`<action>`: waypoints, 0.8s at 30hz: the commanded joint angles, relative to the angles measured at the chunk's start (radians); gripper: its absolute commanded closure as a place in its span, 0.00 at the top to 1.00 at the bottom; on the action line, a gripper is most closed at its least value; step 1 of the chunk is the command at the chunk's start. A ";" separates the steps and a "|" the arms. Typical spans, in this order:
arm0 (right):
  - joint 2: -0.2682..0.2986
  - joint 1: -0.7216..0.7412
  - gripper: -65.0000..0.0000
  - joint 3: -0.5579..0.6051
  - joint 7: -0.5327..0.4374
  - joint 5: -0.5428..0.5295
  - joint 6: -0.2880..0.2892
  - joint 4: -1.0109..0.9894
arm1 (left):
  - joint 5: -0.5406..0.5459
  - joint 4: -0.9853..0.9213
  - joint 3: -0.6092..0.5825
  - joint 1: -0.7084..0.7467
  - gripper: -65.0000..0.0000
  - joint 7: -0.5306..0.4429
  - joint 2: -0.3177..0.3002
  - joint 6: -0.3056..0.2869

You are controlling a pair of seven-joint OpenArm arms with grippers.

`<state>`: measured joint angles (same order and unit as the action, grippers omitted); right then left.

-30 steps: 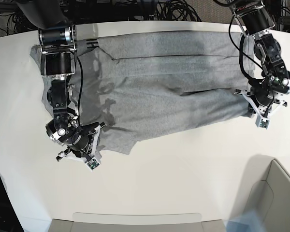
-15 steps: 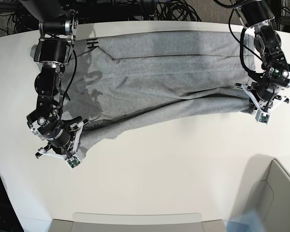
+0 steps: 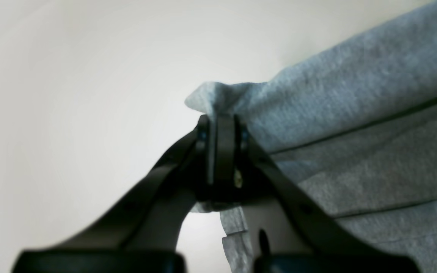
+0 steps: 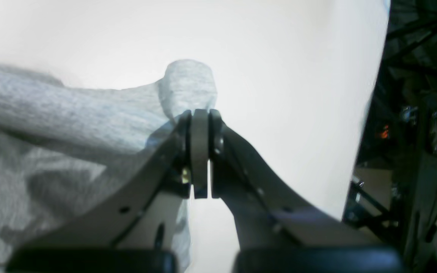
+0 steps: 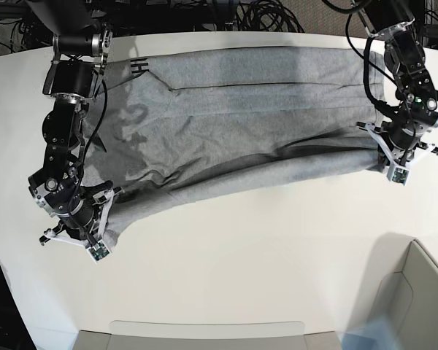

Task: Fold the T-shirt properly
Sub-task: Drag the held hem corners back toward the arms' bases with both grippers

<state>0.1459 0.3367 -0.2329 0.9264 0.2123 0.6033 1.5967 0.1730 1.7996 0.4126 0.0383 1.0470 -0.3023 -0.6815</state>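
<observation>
Next, the T-shirt's corner will slip out of my right gripper's closed fingers while I drag it back toward my base.
The heather-grey T-shirt [image 5: 248,117] lies stretched across the far half of the white table, its near edge doubled over in a long fold. A bit of black lettering [image 5: 139,67] shows at its far left edge. My right gripper [image 5: 106,227], at the base view's left, is shut on the shirt's near-left corner. In its wrist view the jaws [image 4: 200,117] pinch a bunched tip of T-shirt [image 4: 51,113]. My left gripper [image 5: 383,157], at the right, is shut on the near-right corner. There the closed jaws [image 3: 220,121] hold a fold of T-shirt [image 3: 355,113].
The white table [image 5: 241,255] runs toward me from the shirt. A beige bin [image 5: 420,292] stands at the near right and a flat tray [image 5: 204,334] at the near edge. Cables [image 5: 263,14] lie behind the table. Dark clutter [image 4: 423,132] sits past the table's edge.
My right gripper has pulled its corner of the shirt outward to the left in the base view, drawing the near fold straighter. My left gripper has drifted slightly right, still gripping.
</observation>
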 commanded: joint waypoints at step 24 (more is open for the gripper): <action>0.010 -0.095 0.00 -0.128 0.075 0.011 0.095 0.199 | 0.001 0.065 0.006 0.088 0.00 0.023 -0.021 0.001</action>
<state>0.1436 0.2256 -0.3565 1.0092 0.2192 0.6823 1.7790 0.1795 1.8465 0.4126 0.1398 1.0779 -0.3050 -0.6857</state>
